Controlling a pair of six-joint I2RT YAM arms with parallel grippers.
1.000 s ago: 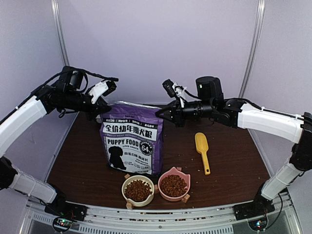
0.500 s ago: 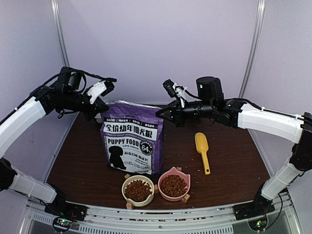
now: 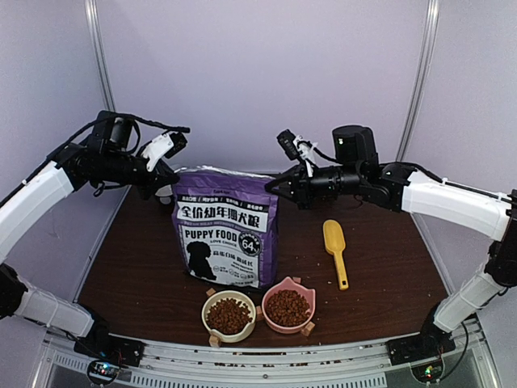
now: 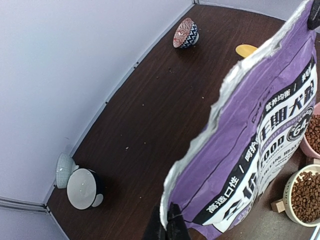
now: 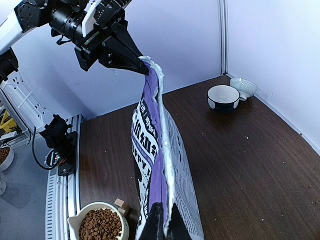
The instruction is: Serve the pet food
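I can see my grippers pinch only the bag's top corners, so next I open my right gripper and pinch the bag's top edge nearer its middle (image 3: 234,172) to press the bag shut.
The purple "PUPPY FOOD" bag (image 3: 228,230) stands upright mid-table, its torn top held taut between both grippers. My left gripper (image 3: 171,186) is shut on the bag's top left corner; the left wrist view shows its fingers (image 4: 170,222) pinching the bag's silver edge (image 4: 220,110). My right gripper (image 3: 276,186) is shut on the top right corner, seen in the right wrist view (image 5: 162,220) on the bag (image 5: 150,150). Brown kibble fills the cream bowl (image 3: 229,314) and the pink bowl (image 3: 287,307) in front of the bag.
A yellow scoop (image 3: 335,246) lies on the table right of the bag. A patterned bowl (image 4: 185,33) stands upright at the back right. Two more bowls, one dark (image 4: 82,187) and one pale ribbed (image 4: 64,169), stand upright in the back left corner.
The bag has shifted a little to the right, with both grippers still pinching its top corners, the right one moving along with it and the left one moving slightly left.
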